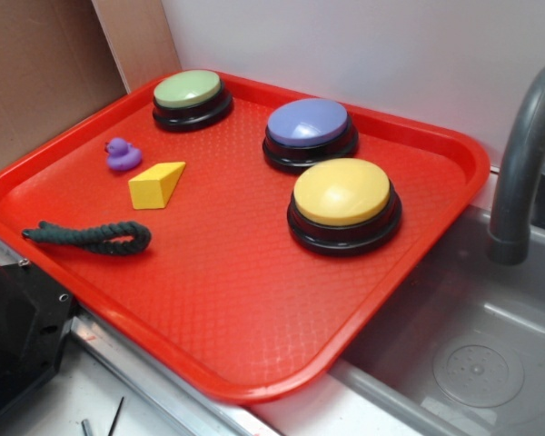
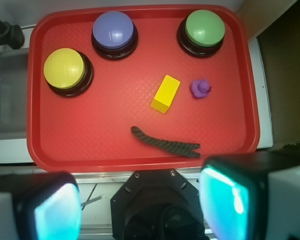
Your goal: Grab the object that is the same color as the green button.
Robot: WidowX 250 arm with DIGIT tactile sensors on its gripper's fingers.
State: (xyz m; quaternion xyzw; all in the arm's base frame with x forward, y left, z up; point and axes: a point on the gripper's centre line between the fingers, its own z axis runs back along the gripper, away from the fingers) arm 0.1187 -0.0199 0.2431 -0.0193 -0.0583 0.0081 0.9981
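Note:
The middle of the dark green braided rope [image 1: 89, 238] [image 2: 163, 144], between its folded end and its loose ends, will be gripped by my gripper.
The dark green braided rope [image 1: 91, 238] lies flat on the red tray [image 1: 254, 300] near its left front edge; it also shows in the wrist view [image 2: 165, 143] low on the tray [image 2: 90, 135]. The green button [image 1: 192, 97] stands at the tray's far left corner and shows in the wrist view [image 2: 204, 31] at top right. My gripper [image 2: 140, 210] is open and empty, high above the tray's near edge, its two pads [image 2: 224, 202] wide apart. The gripper is out of the exterior view.
A purple-topped button [image 1: 309, 132] and a yellow-topped button [image 1: 343, 202] stand on the tray's right side. A yellow wedge block [image 1: 156, 184] and a small purple duck [image 1: 122, 154] sit beyond the rope. A grey sink [image 1: 472, 363] with a faucet [image 1: 522, 173] lies to the right. The black robot base [image 2: 160, 207] is below the tray.

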